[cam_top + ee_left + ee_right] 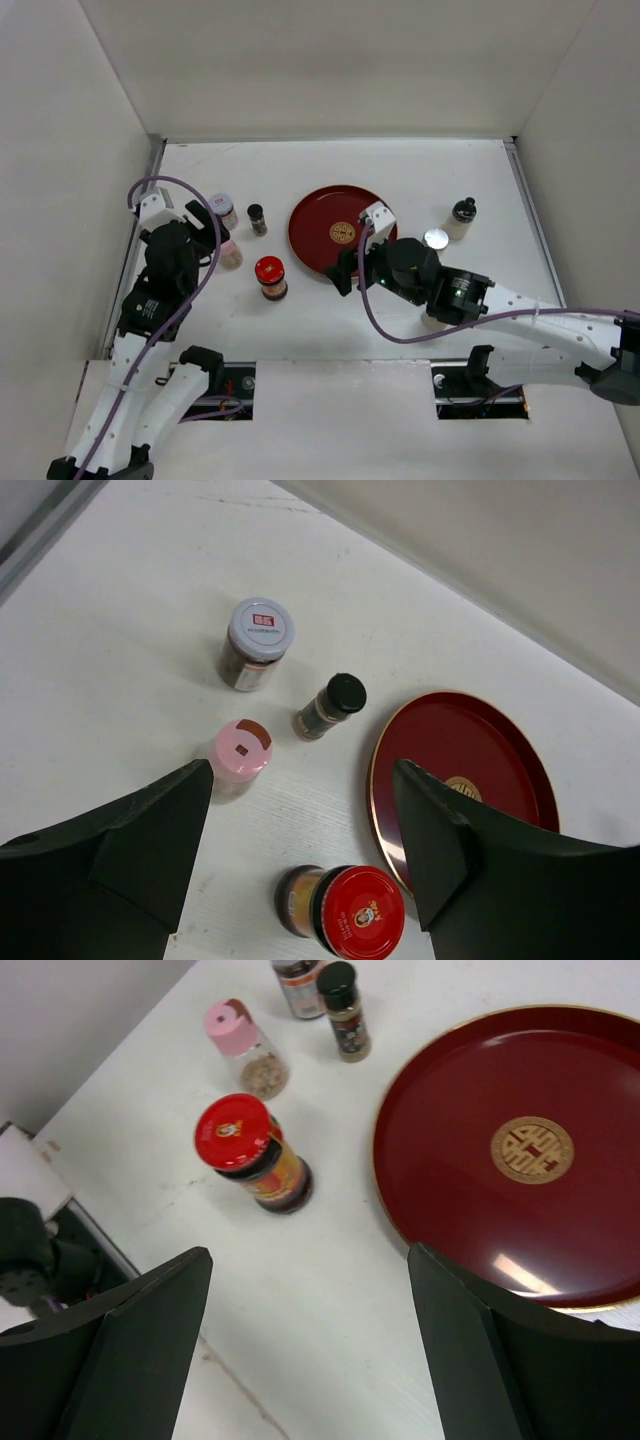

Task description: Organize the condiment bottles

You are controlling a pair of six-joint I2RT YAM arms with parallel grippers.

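Note:
Next, my left gripper goes down to the pink-capped shaker between the white-lidded dark jar and the red-capped jar and grabs its cap (229, 248) (242, 748).
Four condiment bottles stand left of the red tray (318, 232): a white-lidded dark jar (222, 209), a black-capped shaker (257, 219), a pink-capped shaker (231, 253) and a red-capped jar (270, 277). Right of the tray stand a black-capped bottle (461, 218) and a silver-capped one (435, 240). My left gripper (205, 232) is open and empty above the pink shaker (242, 750), with the red-capped jar (350, 915) below it in its view. My right gripper (358, 248) is open and empty over the tray's near edge, the red-capped jar (250, 1155) ahead to its left.
The tray (520, 1150) has a gold emblem and holds nothing. A cream object (432, 321) shows partly under my right arm. White walls close in the table on the left, back and right. The table's near edge has two cut-outs by the arm bases.

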